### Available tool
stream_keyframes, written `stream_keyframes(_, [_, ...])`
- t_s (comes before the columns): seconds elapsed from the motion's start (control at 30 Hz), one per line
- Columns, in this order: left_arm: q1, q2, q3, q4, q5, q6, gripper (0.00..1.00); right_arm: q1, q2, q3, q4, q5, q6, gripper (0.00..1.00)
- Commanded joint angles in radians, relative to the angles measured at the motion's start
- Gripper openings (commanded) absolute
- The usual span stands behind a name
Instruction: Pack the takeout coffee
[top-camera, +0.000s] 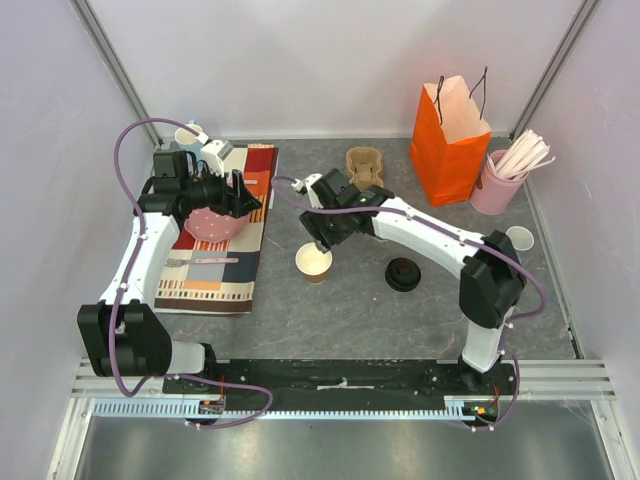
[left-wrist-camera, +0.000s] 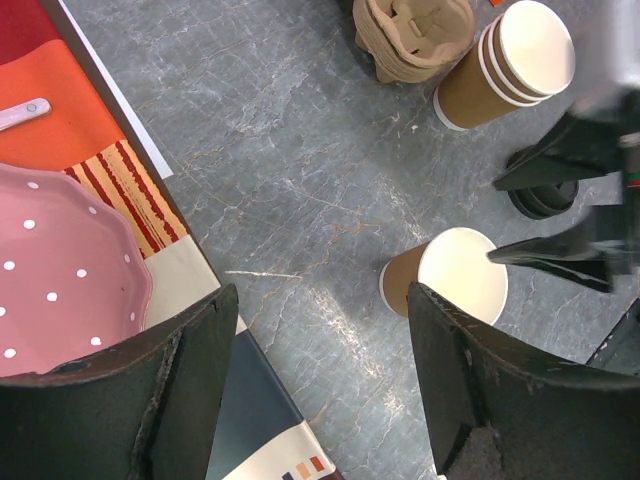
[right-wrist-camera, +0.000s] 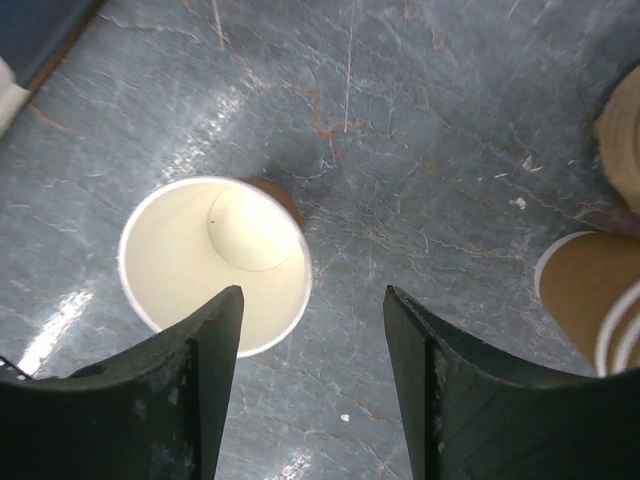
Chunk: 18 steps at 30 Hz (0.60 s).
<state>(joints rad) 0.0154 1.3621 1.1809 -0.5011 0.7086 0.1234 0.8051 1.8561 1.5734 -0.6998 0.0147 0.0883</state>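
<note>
The takeout coffee cup still needs its cover, so my right gripper needs to next close on the black lid's rim (top-camera: 404, 267).
The takeout coffee cup (top-camera: 313, 262), brown kraft paper with a cream inside, stands upright and lidless on the grey table. It is empty in the right wrist view (right-wrist-camera: 215, 265). A black lid (top-camera: 403, 274) lies on the table to its right. My right gripper (top-camera: 322, 243) hovers just above the cup, open (right-wrist-camera: 312, 295); its left finger overlaps the cup's rim and nothing is between the fingers. My left gripper (top-camera: 245, 198) is open over the pink dotted bowl (top-camera: 213, 224), holding nothing (left-wrist-camera: 322, 300). The cup (left-wrist-camera: 455, 275) shows beyond its right finger.
An orange paper bag (top-camera: 450, 130) stands at the back right beside a pink holder of sticks (top-camera: 500, 180). Cardboard cup carriers (top-camera: 365, 165) and nested lidless cups (left-wrist-camera: 510, 60) sit behind the cup. A striped placemat (top-camera: 220, 270) with a fork (top-camera: 200, 262) lies left.
</note>
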Motion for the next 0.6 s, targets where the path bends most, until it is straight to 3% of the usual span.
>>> stream_keyframes(0.0, [-0.003, -0.043, 0.006, -0.007, 0.017, 0.036, 0.75, -0.006, -0.168, 0.06, -0.004, 0.02, -0.016, 0.67])
stream_keyframes(0.1, [-0.003, -0.046, 0.003, -0.005, 0.017, 0.035, 0.75, -0.047, -0.262, -0.002, -0.02, 0.074, 0.001, 0.6])
stream_keyframes(0.13, [-0.003, -0.047, 0.003, -0.007, 0.017, 0.036, 0.75, -0.094, -0.305, -0.063, -0.024, 0.076, 0.031, 0.54])
stream_keyframes(0.23, [-0.003, -0.049, 0.002, -0.005, 0.02, 0.038, 0.75, -0.217, -0.377, -0.224, -0.044, 0.013, 0.08, 0.46])
stream_keyframes(0.43, [-0.003, -0.043, 0.002, 0.003, 0.031, 0.033, 0.75, -0.32, -0.42, -0.458, -0.034, -0.001, 0.1, 0.44])
stream_keyframes(0.57, [-0.003, -0.044, 0.0, 0.006, 0.035, 0.03, 0.75, -0.349, -0.403, -0.5, 0.014, -0.013, 0.064, 0.41])
